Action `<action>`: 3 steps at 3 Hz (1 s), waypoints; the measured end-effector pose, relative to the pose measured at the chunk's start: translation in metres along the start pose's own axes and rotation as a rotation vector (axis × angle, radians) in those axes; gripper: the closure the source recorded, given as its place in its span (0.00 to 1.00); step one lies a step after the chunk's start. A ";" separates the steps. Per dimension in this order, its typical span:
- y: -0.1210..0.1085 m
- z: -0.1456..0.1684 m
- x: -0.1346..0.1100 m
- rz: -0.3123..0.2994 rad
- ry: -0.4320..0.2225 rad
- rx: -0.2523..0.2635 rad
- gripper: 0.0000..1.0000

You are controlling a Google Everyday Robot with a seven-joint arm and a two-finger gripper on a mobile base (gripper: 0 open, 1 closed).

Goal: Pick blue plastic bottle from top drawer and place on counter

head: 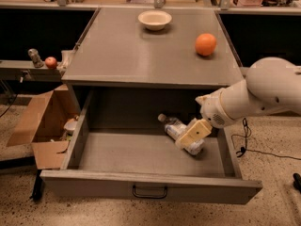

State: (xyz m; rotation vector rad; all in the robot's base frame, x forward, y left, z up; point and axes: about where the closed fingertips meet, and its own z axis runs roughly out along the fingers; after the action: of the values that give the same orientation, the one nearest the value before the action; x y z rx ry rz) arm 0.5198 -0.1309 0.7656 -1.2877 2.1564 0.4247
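Note:
I will close my gripper on the bottom end point(194, 147) of the blue plastic bottle, the end away from its white cap.
The clear plastic bottle point(173, 127) lies on its side in the back right of the open top drawer point(94, 185), white cap toward the back left. My gripper point(193, 134) is down inside the drawer, right over the bottle's middle and covering part of it. The white arm point(263, 91) reaches in from the right. The grey counter point(136, 55) is directly above the drawer.
A white bowl point(154, 19) sits on the counter's far part, and a round orange fruit point(206, 44) sits nearer the front at the right. An open cardboard box point(42, 126) stands on the floor left of the drawer. A side shelf point(28, 69) at the left holds a small red apple point(51, 61).

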 end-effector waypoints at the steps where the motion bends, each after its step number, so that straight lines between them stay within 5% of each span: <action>1: -0.020 0.026 0.018 0.032 0.000 0.050 0.00; 3: -0.055 0.079 0.055 0.072 0.063 0.121 0.00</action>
State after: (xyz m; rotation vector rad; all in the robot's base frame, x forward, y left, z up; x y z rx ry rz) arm 0.5731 -0.1526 0.6712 -1.1737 2.2499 0.2806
